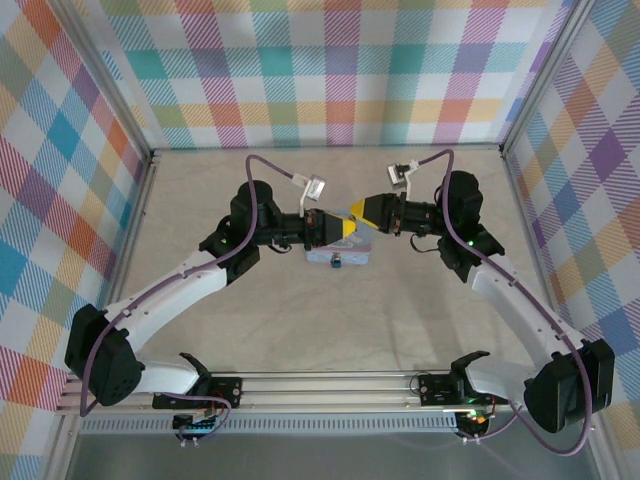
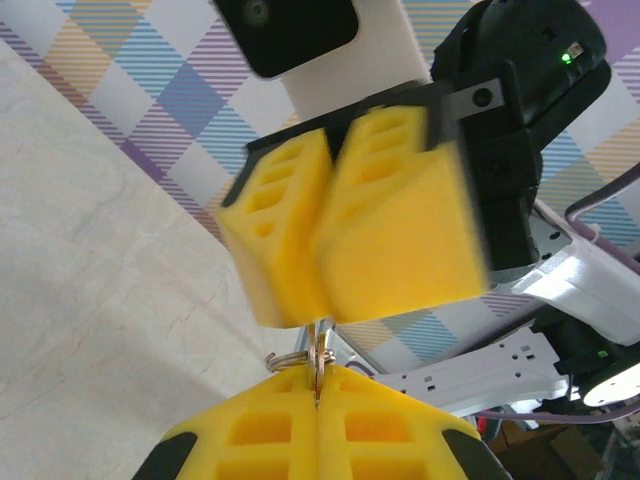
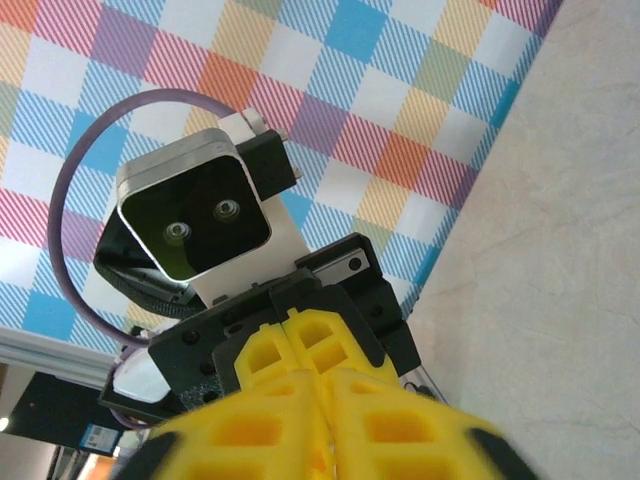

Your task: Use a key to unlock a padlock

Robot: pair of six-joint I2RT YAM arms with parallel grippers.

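Only the key's ring end meets my right gripper's opening fingers, so it should take the key [image 2: 318, 372] deeper and shut before my left gripper opens.
In the top view my left gripper [image 1: 347, 229] and right gripper [image 1: 358, 214] meet tip to tip above the table's middle. The left wrist view has my left gripper [image 2: 318, 388] shut on a thin metal key [image 2: 320, 348] with a wire ring [image 2: 288, 357]. The key's upper end runs into the gap of my right gripper [image 2: 328, 312], which is opening. From the right wrist view, my right gripper [image 3: 335, 405] presses against the left gripper [image 3: 290, 335]; the key is hidden there. The padlock [image 1: 338, 263], a tiny dark block with a bluish spot, lies just below both grippers.
A pale blue tin [image 1: 322, 256] lies on the table under the grippers, with the padlock at its near edge. Checkered walls [image 1: 330, 70] close in the back and both sides. A metal rail [image 1: 330, 382] runs along the near edge.
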